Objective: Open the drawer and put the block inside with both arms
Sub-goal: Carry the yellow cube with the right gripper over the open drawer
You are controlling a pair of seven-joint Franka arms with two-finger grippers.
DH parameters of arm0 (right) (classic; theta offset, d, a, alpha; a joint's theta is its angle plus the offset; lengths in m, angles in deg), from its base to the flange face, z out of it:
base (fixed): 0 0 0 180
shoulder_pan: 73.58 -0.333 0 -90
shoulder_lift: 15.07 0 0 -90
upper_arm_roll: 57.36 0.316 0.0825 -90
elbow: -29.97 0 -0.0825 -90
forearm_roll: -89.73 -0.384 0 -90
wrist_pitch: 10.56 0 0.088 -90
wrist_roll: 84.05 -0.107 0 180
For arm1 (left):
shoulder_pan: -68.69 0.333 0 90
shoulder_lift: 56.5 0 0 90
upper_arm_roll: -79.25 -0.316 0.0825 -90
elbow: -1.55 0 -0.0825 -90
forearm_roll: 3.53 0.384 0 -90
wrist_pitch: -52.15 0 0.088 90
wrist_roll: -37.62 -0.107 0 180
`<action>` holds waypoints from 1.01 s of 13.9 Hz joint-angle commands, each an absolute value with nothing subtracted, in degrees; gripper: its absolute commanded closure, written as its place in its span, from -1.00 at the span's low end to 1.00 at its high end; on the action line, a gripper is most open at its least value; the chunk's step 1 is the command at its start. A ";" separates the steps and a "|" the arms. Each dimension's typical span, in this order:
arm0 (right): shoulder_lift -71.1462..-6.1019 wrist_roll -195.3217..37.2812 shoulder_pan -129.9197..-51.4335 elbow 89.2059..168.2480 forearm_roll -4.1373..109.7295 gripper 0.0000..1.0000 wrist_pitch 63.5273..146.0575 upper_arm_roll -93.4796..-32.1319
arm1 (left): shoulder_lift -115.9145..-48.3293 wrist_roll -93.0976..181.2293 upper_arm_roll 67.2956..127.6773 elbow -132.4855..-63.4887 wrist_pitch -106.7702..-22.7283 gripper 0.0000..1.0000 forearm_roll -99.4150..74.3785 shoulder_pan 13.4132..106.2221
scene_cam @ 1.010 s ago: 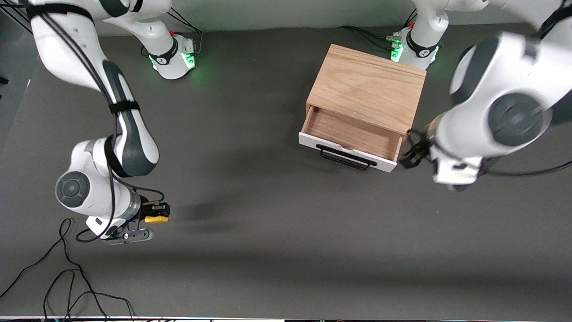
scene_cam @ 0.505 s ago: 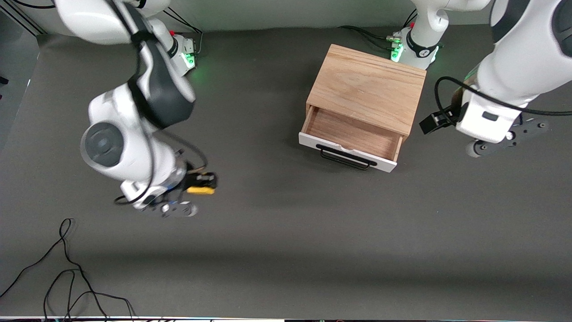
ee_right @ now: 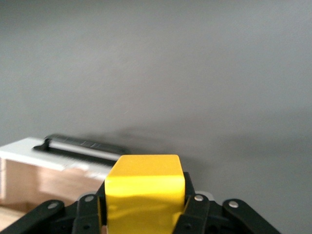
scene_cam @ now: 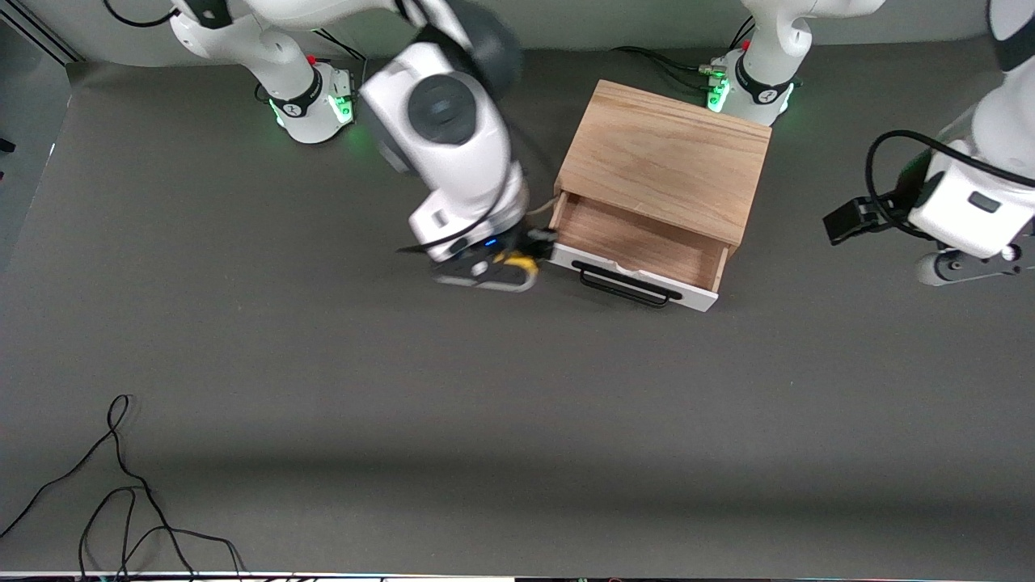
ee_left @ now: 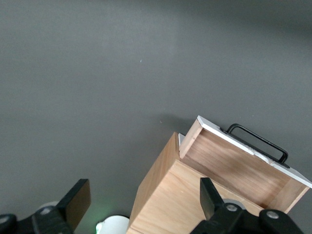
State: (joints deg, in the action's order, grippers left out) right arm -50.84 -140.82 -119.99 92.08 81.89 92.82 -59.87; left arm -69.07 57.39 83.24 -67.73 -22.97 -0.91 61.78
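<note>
My right gripper releases the yellow block next inside the drawer [scene_cam: 594,242], just behind its white front, by the closest corner.
The light oak cabinet [scene_cam: 667,158] stands near the left arm's base. Its white-fronted drawer [scene_cam: 639,242] with a black bar handle [scene_cam: 623,284] is pulled open, its wood interior bare. My right gripper [scene_cam: 524,250] is shut on the yellow block [scene_cam: 517,260] and holds it in the air beside the drawer's corner toward the right arm's end. The block shows at the bottom centre of the right wrist view [ee_right: 145,195], with the drawer front [ee_right: 53,151] close by. My left gripper [scene_cam: 849,220] is open and empty, up beside the cabinet toward the left arm's end. The left wrist view shows the open drawer [ee_left: 239,165].
Loose black cables [scene_cam: 121,493] lie on the dark table near the front camera at the right arm's end. The two green-lit arm bases [scene_cam: 315,101] stand along the table's edge farthest from the front camera.
My right arm has swung the yellow block from over the table at its own end up to the drawer's corner. My left gripper has drawn away from the drawer, toward its own end.
</note>
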 commanded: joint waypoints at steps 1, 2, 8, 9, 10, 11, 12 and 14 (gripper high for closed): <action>-56.19 -147.75 -124.89 88.86 81.91 0.63 97.87 -60.78 | -67.14 53.36 83.73 -70.17 -25.02 -1.00 -1.42 64.47; -57.34 -149.43 -125.95 88.86 81.91 0.63 99.63 -60.78 | -67.14 52.22 83.64 -70.17 -24.67 -1.00 -1.50 64.56; -61.12 -154.35 -128.42 88.86 81.82 0.63 100.71 -60.70 | -67.14 52.12 83.82 -70.08 -23.88 -1.00 -1.59 64.47; -61.47 -154.97 -128.77 88.94 81.82 0.64 100.71 -60.61 | -67.14 52.12 83.82 -70.08 -24.05 -1.00 -1.59 64.47; -61.57 -155.07 -128.86 88.94 81.73 0.65 100.71 -60.35 | -67.14 52.12 83.73 -70.08 -24.14 -1.00 -1.77 64.56; -61.57 -155.85 -128.86 88.94 81.64 0.65 100.62 -60.34 | -67.14 52.03 83.73 -70.08 -24.23 -1.00 -1.86 64.74; -61.57 -156.21 -129.12 89.03 81.64 0.65 100.53 -60.34 | -66.53 51.94 83.64 -70.52 -24.31 -1.00 -1.86 65.00; -61.83 -156.39 -129.74 89.47 81.73 0.65 100.62 -60.34 | -63.11 51.94 83.73 -75.24 -26.76 -1.00 -1.86 65.09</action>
State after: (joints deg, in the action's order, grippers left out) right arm -60.48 -154.44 -128.91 91.36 81.92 100.97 -59.94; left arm -68.22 53.13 83.72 -69.02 -24.01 -1.21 64.53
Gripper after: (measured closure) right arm 0.445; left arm 0.000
